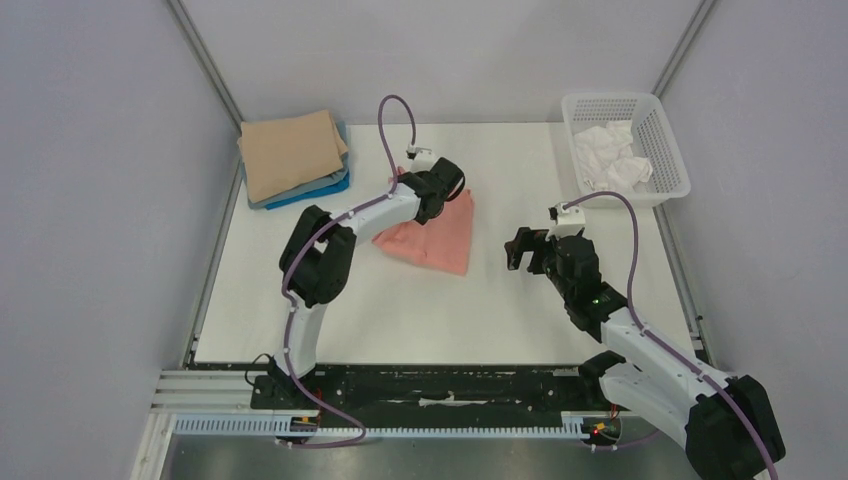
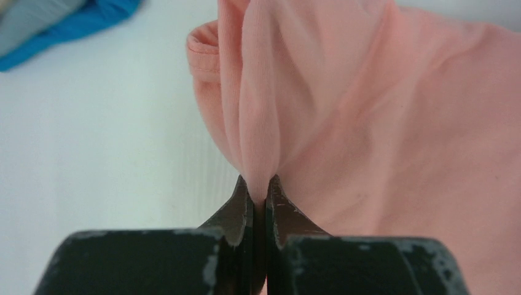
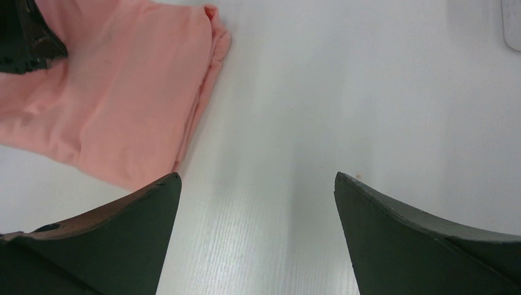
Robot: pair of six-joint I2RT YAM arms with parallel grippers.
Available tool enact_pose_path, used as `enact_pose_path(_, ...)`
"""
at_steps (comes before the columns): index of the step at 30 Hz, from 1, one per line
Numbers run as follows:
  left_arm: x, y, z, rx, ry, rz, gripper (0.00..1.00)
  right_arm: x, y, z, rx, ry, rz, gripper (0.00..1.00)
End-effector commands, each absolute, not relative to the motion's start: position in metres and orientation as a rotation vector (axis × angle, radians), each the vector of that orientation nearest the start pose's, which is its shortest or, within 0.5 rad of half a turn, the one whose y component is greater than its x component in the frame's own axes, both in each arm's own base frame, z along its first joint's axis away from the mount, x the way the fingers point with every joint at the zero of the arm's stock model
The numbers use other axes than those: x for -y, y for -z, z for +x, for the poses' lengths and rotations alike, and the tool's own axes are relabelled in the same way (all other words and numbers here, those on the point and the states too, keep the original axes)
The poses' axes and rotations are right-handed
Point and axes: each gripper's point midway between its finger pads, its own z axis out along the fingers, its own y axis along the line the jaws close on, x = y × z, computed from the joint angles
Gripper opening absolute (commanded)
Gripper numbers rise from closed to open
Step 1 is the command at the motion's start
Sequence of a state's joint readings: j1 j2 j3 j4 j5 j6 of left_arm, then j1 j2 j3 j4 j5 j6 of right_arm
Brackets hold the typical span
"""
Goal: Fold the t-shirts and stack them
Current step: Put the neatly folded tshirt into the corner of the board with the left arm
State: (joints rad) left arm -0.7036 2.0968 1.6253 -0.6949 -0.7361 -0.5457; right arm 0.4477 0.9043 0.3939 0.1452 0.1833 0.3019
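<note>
I need to use my left gripper to set the salmon-pink t-shirt down flat and let go of it on the tan tee [image 1: 290, 139] that tops the folded stack.
A salmon-pink t-shirt [image 1: 436, 235] lies folded in the middle of the white table [image 1: 420, 310]. My left gripper [image 1: 447, 188] is at the middle of its left side, shut on a pinched ridge of the pink cloth [image 2: 261, 110], which it lifts a little. My right gripper [image 1: 522, 250] is open and empty, hovering to the right of the shirt, whose right edge shows in the right wrist view [image 3: 123, 92]. A stack of folded tees sits at the far left corner: tan [image 1: 290, 152] on top, grey and bright blue [image 1: 315, 190] beneath.
A white mesh basket [image 1: 660, 150] at the far right corner holds crumpled white cloth [image 1: 610, 158]. Grey walls close in the table on three sides. The blue and grey stack edge shows in the left wrist view [image 2: 55, 24].
</note>
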Motion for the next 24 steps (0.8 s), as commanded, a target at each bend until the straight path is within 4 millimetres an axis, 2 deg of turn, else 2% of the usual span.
enact_pose_path(1, 0.179, -0.122, 0.457, -2.205, -0.649, 0.05, 0.02, -0.117, -0.134, 0.301, -1.901, -0.304, -0.01, 0.98)
enact_pose_path(7, 0.15, -0.149, 0.513, -2.121, -0.628, 0.087, 0.02, -0.116, -0.126, 0.302, -1.924, -0.296, 0.006, 0.98)
enact_pose_path(12, 0.125, -0.177, 0.55, -2.07, -0.612, 0.08, 0.02, -0.118, -0.119, 0.303, -1.945, -0.298, 0.006, 0.98)
enact_pose_path(18, 0.106, -0.209, 0.577, -2.003, -0.635, 0.042, 0.02, -0.116, -0.115, 0.305, -1.96, -0.282, 0.009, 0.98)
enact_pose_path(24, 0.093, -0.233, 0.593, -1.97, -0.627, 0.011, 0.02, -0.114, -0.111, 0.306, -1.969, -0.27, 0.025, 0.98)
